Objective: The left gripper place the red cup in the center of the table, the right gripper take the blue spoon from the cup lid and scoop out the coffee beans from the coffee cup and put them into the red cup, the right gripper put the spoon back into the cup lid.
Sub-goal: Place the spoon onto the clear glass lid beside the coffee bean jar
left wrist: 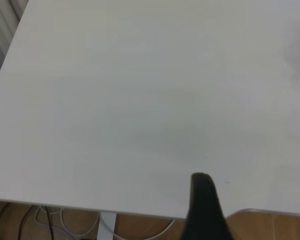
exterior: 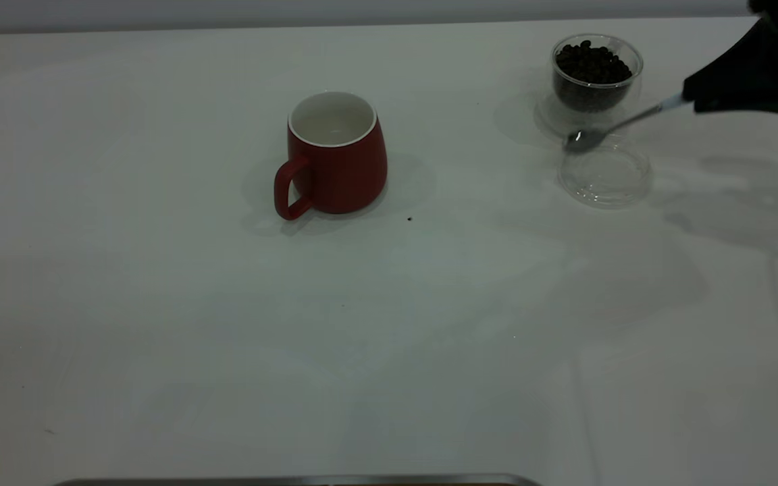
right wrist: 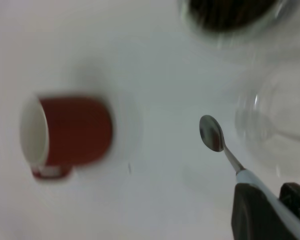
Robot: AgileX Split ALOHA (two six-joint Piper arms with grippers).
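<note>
I will use my right gripper to put the blue spoon, now hanging well above the table, across the cup lid's rim point(exterior: 639, 171) away from the red cup.
The red cup point(exterior: 336, 156) stands upright near the table's centre, white inside, handle toward the front left; it also shows in the right wrist view point(right wrist: 70, 134). My right gripper point(exterior: 699, 100) is shut on the pale blue handle of the spoon point(exterior: 622, 125), whose metal bowl point(right wrist: 211, 133) hangs just above the far rim of the clear glass cup lid point(exterior: 605, 174). The glass coffee cup point(exterior: 595, 71) full of dark coffee beans stands just behind the lid. My left gripper shows only as one dark finger point(left wrist: 204, 210) over the table's edge.
A small dark speck point(exterior: 409, 219) lies on the white table point(exterior: 227, 337) right of the red cup. A grey metal edge point(exterior: 294, 480) runs along the front of the exterior view. The left wrist view shows the table's edge and wooden floor point(left wrist: 270, 227) below.
</note>
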